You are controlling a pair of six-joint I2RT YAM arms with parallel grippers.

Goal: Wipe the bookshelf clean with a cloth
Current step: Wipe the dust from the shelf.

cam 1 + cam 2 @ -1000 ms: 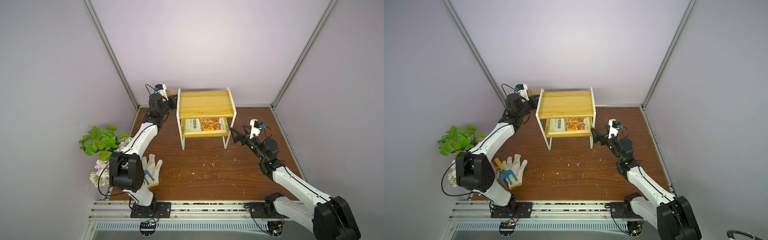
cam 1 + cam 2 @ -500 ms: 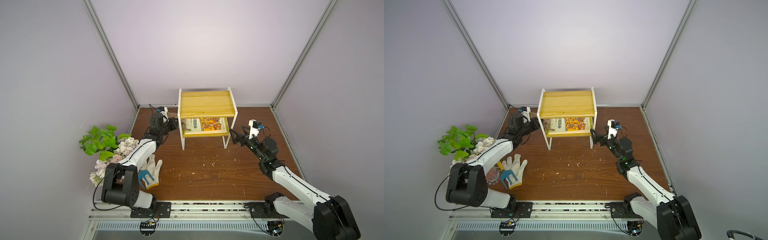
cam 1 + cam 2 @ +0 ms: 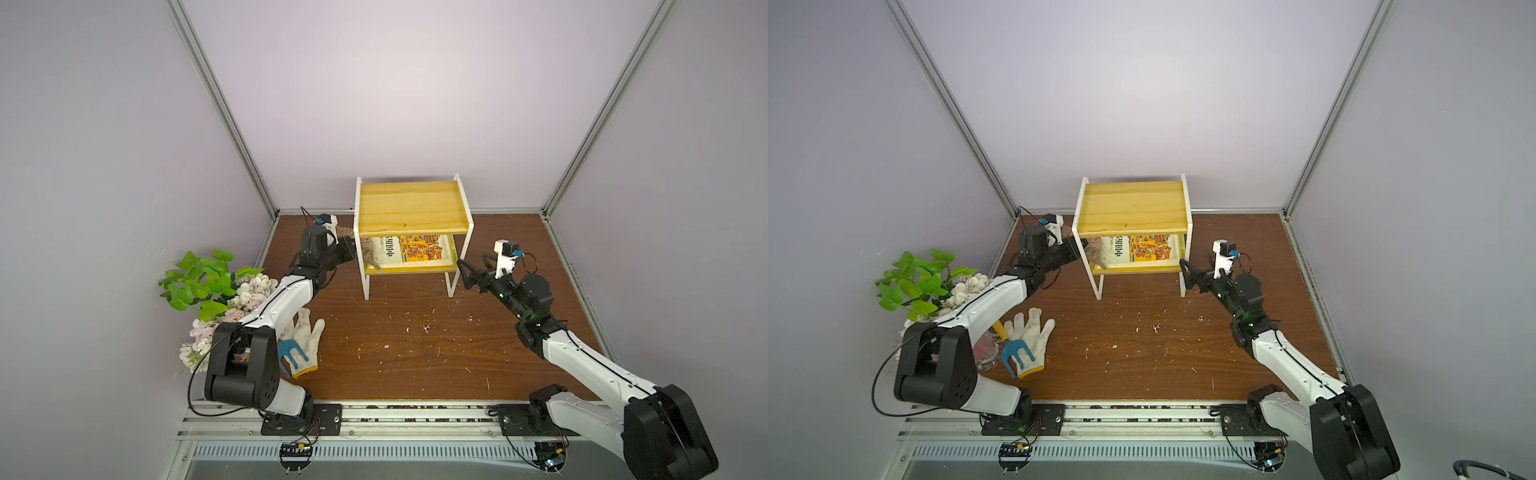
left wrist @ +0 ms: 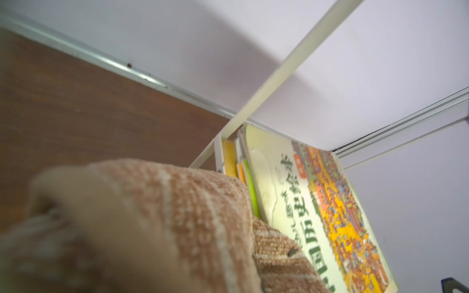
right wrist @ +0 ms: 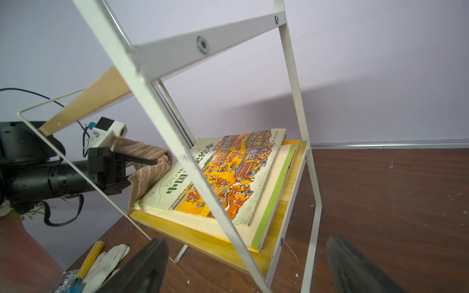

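My right gripper is to grab the tan striped cloth next by its bunched end (image 3: 368, 252) (image 5: 162, 163), near the fingers of my left gripper.
The bookshelf (image 3: 411, 208) (image 3: 1133, 208) has two yellow boards in a white frame and stands at the back of the brown floor. My left gripper (image 5: 149, 166) is at its left side, level with the lower tier, shut on the tan striped cloth (image 3: 368, 250) (image 3: 1094, 251) (image 5: 152, 152). The cloth's bunched end lies against the left edge of the books (image 3: 409, 249) (image 5: 228, 177) on the lower board. In the left wrist view the cloth (image 4: 177, 215) hides the jaws. My right gripper (image 3: 462, 270) (image 3: 1185, 272) (image 5: 246, 256) is open and empty, just right of the shelf's front right leg (image 5: 312, 203).
A white glove (image 3: 305, 336) with a blue hand fork (image 3: 291, 357) on it lies front left, under my left arm. A green plant and flowers (image 3: 208, 282) stand at the left wall. Pale crumbs (image 3: 415, 332) are scattered over the floor in front of the shelf. Walls close in on three sides.
My left arm has dropped from beside the top board to the lower tier, carrying the cloth in against the books. The right arm has barely moved.
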